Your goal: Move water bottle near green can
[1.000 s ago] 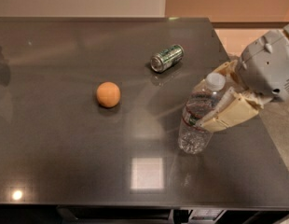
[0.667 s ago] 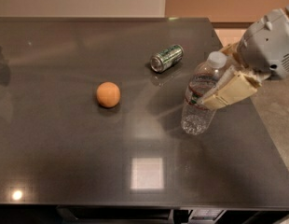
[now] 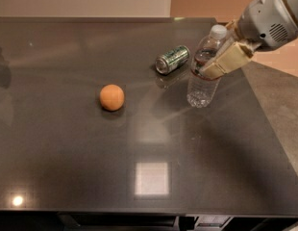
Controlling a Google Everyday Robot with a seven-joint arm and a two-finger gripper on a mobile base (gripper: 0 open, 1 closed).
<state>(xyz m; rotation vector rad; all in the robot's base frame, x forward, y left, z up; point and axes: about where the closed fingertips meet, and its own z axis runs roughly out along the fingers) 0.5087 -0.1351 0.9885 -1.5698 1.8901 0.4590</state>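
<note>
I will let go of the water bottle upright on the dark table (image 3: 186,78), right up against the side of the green can.
The water bottle (image 3: 203,76) is clear ribbed plastic with a white cap. It stands upright, slightly tilted, at the right of the dark table. My gripper (image 3: 217,61) comes in from the upper right and is shut on the bottle's upper body. The green can (image 3: 172,59) lies on its side just left of the bottle, its silver end facing the front left. A narrow gap separates the can and the bottle.
A round orange fruit (image 3: 112,97) sits left of centre on the dark grey table (image 3: 139,167). The table's right edge runs close behind the bottle, with a lighter floor beyond it. A bright light reflection shows near the front.
My gripper has carried the bottle away from the front right, toward the back, so it now stands close beside the green can. The can and the fruit have not moved.
</note>
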